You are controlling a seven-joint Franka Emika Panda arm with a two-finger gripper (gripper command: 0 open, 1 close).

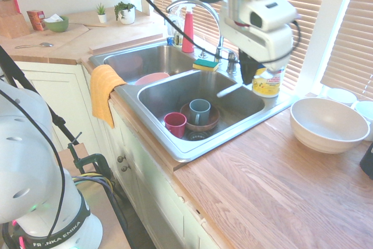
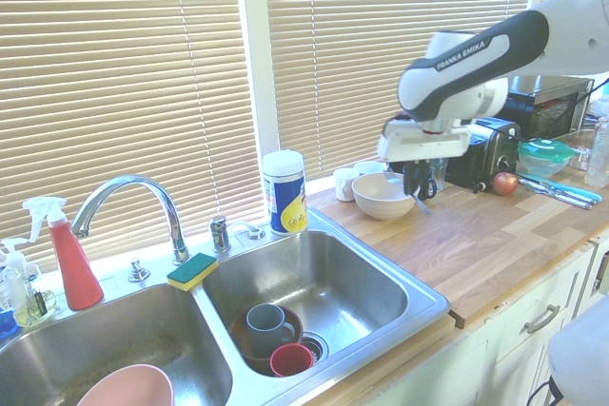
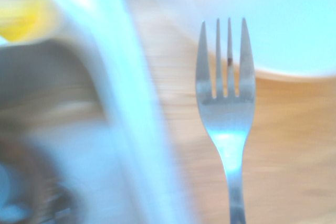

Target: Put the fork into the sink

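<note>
The robot's gripper will release the fork on the bottom of the steel basin [image 2: 323, 334] [image 3: 81, 198] beside the drain, near the brown bowl.
A slim silver fork [image 3: 226, 114] rises from the bottom edge of the wrist view, its four tines pointing at a white rim. From the first exterior view the fork [image 1: 229, 90] sticks out sideways from my gripper [image 1: 247, 79], which is shut on its handle. The gripper [image 2: 417, 189] hangs in the air over the wooden counter beside the right rim of the steel double sink [image 2: 362, 273], between the right basin [image 1: 175, 91] and the white bowl. The fork [image 2: 422, 203] touches nothing below it.
The right basin holds a grey mug [image 1: 200, 111] in a brown bowl and a red cup [image 1: 175, 123]. A large white bowl [image 1: 328, 123] sits on the counter. A canister [image 1: 267, 83], a sponge [image 1: 206, 64] and the tall faucet [image 1: 195, 7] stand behind the basins.
</note>
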